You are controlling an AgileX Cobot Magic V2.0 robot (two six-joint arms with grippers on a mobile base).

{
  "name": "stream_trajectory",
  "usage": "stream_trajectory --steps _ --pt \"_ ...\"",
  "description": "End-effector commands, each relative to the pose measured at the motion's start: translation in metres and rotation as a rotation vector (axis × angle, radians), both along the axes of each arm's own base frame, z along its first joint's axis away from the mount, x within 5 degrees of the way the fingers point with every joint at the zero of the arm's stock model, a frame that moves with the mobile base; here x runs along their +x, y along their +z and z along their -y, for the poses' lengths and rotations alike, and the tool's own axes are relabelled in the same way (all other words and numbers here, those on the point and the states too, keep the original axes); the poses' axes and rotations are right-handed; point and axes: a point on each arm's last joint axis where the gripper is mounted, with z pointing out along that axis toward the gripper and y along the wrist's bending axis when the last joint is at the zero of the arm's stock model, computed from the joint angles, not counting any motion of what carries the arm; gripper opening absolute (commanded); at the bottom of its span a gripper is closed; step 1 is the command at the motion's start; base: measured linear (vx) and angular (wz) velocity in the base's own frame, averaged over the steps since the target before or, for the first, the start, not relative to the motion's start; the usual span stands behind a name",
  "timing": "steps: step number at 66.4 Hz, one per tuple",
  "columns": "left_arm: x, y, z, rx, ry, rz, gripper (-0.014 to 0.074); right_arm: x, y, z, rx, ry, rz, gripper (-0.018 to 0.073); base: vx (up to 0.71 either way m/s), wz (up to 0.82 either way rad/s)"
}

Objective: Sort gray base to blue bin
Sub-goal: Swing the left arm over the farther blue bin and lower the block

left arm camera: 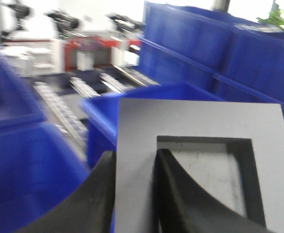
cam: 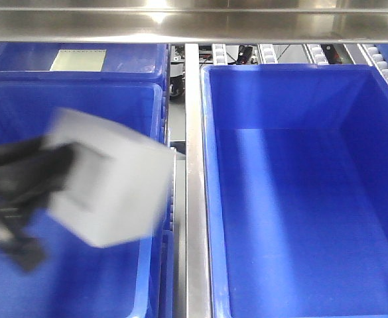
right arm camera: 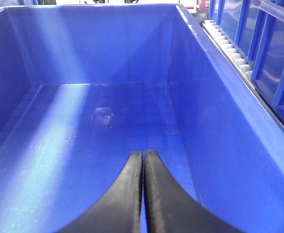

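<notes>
The robot's left gripper should release the gray base on the blue bin's bottom near its front edge [cam: 333, 266], beyond the metal rail.
The gray base [cam: 114, 192] is a pale gray block with a square recess, blurred by motion and hanging over the left-hand tub. My left gripper [cam: 64, 169] comes in from the left and is shut on it. In the left wrist view one black finger [left arm camera: 103, 194] lies outside the gray base [left arm camera: 200, 121] and the other sits inside the recess, with one wall of the block clamped in my left gripper [left arm camera: 134, 160]. The blue bin [cam: 210, 199] fills the right half, deep and with nothing in it. My right gripper [right arm camera: 143, 154] is shut on nothing, above the dimpled floor of the blue bin [right arm camera: 108, 116].
A blue tub [cam: 81, 285] lies under the held block. Behind it is a blue bin with a pale label [cam: 74, 61]. A metal rail [cam: 195, 199] divides left from right. Rollers [cam: 386, 73] run at the far right, and a steel shelf [cam: 194, 23] spans the top.
</notes>
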Motion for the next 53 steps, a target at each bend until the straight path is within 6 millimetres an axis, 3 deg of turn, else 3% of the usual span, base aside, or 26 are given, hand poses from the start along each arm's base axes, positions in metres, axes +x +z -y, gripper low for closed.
stream_trajectory --steps 1,29,36,45,53 --pt "0.009 0.024 0.029 -0.071 -0.090 0.068 -0.0006 0.002 0.003 0.000 -0.018 -0.002 0.031 -0.0005 0.00 0.00" --pt "0.058 0.015 0.189 0.027 -0.327 -0.037 -0.0006 0.002 0.003 0.000 -0.018 -0.002 0.031 -0.0005 0.00 0.00" --pt "0.082 0.002 0.225 0.060 -0.327 -0.067 -0.0006 0.002 0.003 0.000 -0.018 -0.002 0.031 -0.0005 0.00 0.00" --pt "0.110 -0.036 0.269 0.160 -0.322 -0.170 -0.0006 0.002 0.003 0.000 -0.018 -0.002 0.031 -0.0005 0.00 0.00" --pt "0.121 -0.062 0.296 0.237 -0.332 -0.241 -0.0005 0.002 0.003 0.000 -0.018 -0.002 0.031 -0.0005 0.00 0.00"
